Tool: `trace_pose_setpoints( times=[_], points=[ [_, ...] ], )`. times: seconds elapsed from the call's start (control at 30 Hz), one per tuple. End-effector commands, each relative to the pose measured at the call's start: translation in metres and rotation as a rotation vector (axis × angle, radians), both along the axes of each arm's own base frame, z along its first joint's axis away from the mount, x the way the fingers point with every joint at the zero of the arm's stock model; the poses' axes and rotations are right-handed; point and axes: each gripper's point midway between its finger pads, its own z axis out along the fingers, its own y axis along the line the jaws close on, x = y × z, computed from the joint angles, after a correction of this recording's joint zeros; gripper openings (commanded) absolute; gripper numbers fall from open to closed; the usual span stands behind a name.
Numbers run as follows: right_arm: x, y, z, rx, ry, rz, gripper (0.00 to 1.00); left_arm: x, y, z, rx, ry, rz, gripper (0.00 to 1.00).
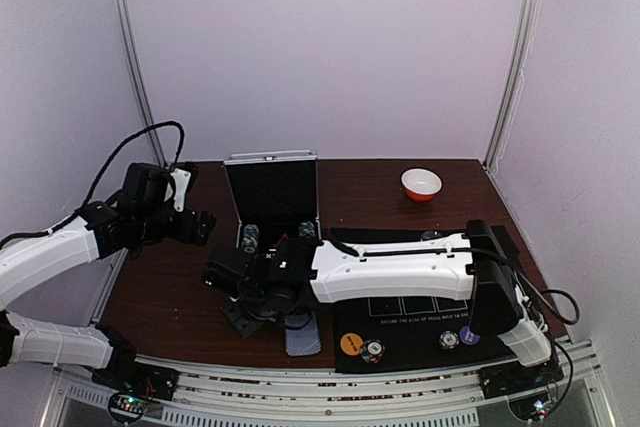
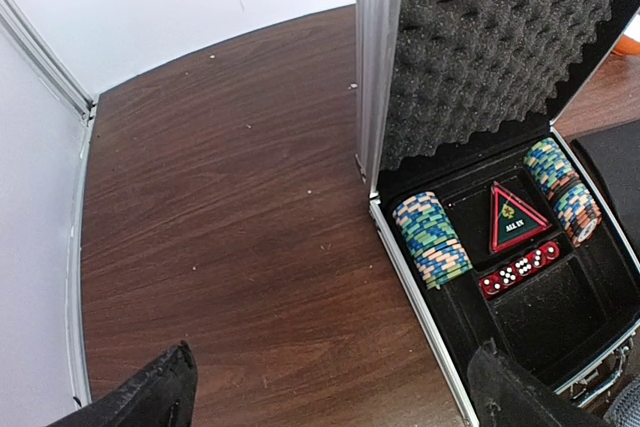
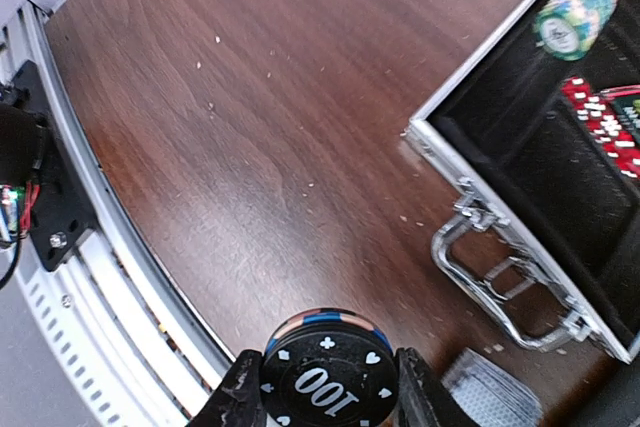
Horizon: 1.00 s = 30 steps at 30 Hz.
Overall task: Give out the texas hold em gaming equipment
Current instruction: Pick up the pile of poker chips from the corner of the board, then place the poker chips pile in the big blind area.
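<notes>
The robot's right gripper should set the black "100" chip stack down on the black mat's edge (image 1: 339,320) beside the cards.
My right gripper (image 1: 224,273) reaches left across the table, in front of the open case. In the right wrist view it (image 3: 328,387) is shut on a small stack of striped poker chips (image 3: 328,367) with a black "100" chip facing the camera, held above the wood. Grey-blue-backed cards (image 1: 302,335) lie near the front edge and also show in the right wrist view (image 3: 490,394). An orange disc (image 1: 350,343), a chip stack (image 1: 373,351), another chip stack (image 1: 449,340) and a purple disc (image 1: 468,335) lie on the black mat (image 1: 430,312). My left gripper (image 2: 330,412) is open and empty, left of the case.
The silver case (image 1: 272,197) stands open at the back middle; it holds rows of chips (image 2: 432,239), red dice (image 2: 518,269) and a red triangular marker (image 2: 513,219). Its handle (image 3: 500,272) points toward the front. A white-and-orange bowl (image 1: 421,184) sits at the back right.
</notes>
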Motion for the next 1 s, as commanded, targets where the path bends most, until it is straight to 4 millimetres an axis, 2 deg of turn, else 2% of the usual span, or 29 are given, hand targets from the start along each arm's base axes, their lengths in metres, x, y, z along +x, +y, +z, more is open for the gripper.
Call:
trace_pose_setpoints(
  times=[0.0,0.27,0.4,0.47,0.57,0.77,0.97],
  points=[
    [0.012,-0.034,0.02,-0.031,-0.045,-0.055,0.0,0.003,-0.001,0.007,-0.024,-0.037,-0.002,0.98],
    [0.023,-0.125,0.029,-0.047,-0.025,-0.228,0.0,0.004,-0.003,0.006,-0.027,-0.032,-0.008,0.98],
    [0.026,-0.172,0.006,-0.078,0.004,-0.308,0.0,0.004,-0.004,0.005,-0.028,-0.029,-0.013,0.98],
    [0.03,-0.187,-0.003,-0.076,0.011,-0.342,0.0,0.004,-0.004,0.005,-0.028,-0.027,-0.014,0.98],
    [0.038,-0.197,-0.016,-0.066,0.024,-0.369,0.0,0.004,-0.004,0.003,-0.026,-0.023,-0.014,0.98],
    [0.049,-0.194,-0.038,-0.103,0.033,-0.356,0.0,0.004,-0.003,0.002,-0.018,-0.023,-0.008,0.98],
    [0.048,-0.185,-0.061,-0.125,0.064,-0.326,0.0,0.004,-0.003,0.003,-0.018,-0.025,-0.01,0.98]
  ],
)
